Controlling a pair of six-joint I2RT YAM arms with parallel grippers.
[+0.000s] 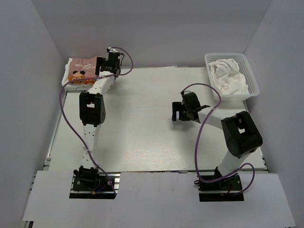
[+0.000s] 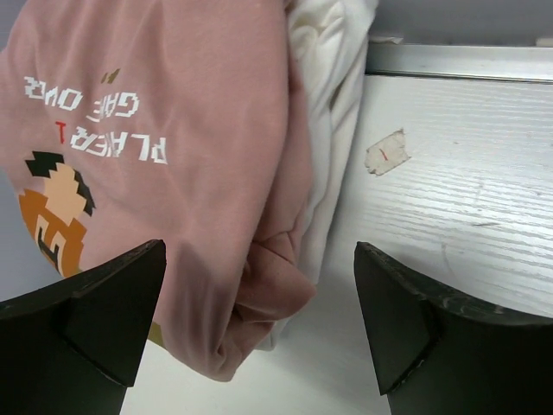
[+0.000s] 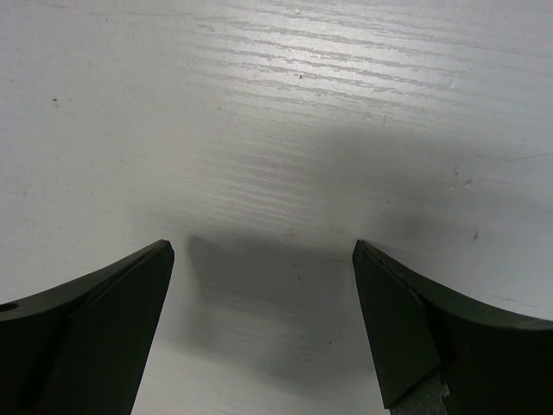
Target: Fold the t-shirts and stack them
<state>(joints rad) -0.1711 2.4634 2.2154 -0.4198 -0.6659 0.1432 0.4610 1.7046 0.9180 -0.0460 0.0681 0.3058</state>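
The pink t-shirt's near corner is bunched at the pile's edge, so my left gripper needs to grab the fold [image 2: 220,281] beside it and flatten the corner.
A folded dusty-pink t-shirt [image 1: 81,69] with a pixel-art print lies on top of a folded white t-shirt [image 1: 71,85] at the table's far left corner. In the left wrist view the pink shirt [image 2: 173,156] fills the left side and the white shirt [image 2: 333,95] shows under its right edge. My left gripper [image 1: 102,64] is open at the pile's right edge, its jaws [image 2: 259,311] wide apart around the pink shirt's corner without holding it. My right gripper [image 1: 186,112] is open and empty over bare table [image 3: 276,130]. A crumpled white t-shirt [image 1: 228,76] lies in the basket.
A white plastic basket [image 1: 251,76] stands at the far right corner. A scrap of tape [image 2: 386,152] sticks to the table near the pile. A metal rail [image 2: 458,62] edges the table's far side. Grey walls enclose the table.
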